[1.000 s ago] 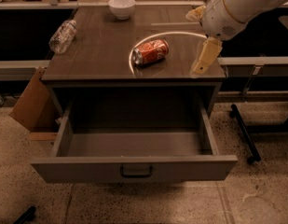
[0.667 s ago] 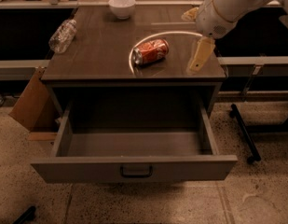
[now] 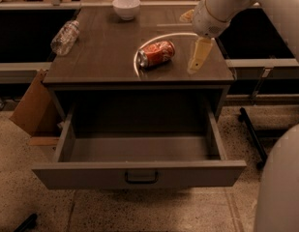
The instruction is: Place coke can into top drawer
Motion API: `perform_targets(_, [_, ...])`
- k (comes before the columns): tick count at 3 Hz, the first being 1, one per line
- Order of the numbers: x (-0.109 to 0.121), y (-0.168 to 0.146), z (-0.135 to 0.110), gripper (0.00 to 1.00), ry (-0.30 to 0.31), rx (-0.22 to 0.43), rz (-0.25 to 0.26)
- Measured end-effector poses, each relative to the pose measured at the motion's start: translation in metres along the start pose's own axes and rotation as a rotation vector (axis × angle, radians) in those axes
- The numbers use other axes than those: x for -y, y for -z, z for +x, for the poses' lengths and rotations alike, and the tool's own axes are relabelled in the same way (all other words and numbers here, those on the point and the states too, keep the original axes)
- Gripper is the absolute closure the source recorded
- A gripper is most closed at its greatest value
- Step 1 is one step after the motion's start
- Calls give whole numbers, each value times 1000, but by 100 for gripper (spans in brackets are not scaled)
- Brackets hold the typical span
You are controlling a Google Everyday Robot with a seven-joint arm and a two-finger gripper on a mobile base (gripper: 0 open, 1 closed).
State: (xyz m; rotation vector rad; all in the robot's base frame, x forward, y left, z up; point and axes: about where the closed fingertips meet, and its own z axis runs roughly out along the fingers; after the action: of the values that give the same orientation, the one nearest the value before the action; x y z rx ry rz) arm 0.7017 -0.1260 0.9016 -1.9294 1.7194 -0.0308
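Observation:
Next, my gripper should go to the coke can's back end (image 3: 168, 49), opposite its silver end, and close there.
The coke can (image 3: 156, 53) lies on its side on the cabinet top (image 3: 100, 57), silver end toward the front left. The top drawer (image 3: 91, 174) is pulled out below, with a dark handle (image 3: 141, 178) at the middle of its front panel, and nothing shows inside it. My gripper (image 3: 188, 43) hangs over the right part of the top, just right of the can and apart from it. It is open and empty. One pale finger (image 3: 199, 56) points down near the front right edge, the other (image 3: 186, 16) sits farther back.
A clear plastic bottle (image 3: 65, 36) lies at the top's left edge. A white bowl (image 3: 126, 7) stands at the back. A cardboard box (image 3: 30, 103) leans left of the cabinet. A dark bar (image 3: 253, 134) lies on the floor at right.
My gripper has shifted a little to the left, closer to the can. The can and the drawer have not moved.

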Motion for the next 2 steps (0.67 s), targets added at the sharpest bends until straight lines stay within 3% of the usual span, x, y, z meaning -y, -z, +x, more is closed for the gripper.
perform_targets(2, [14, -28, -10, 0, 43, 14, -31])
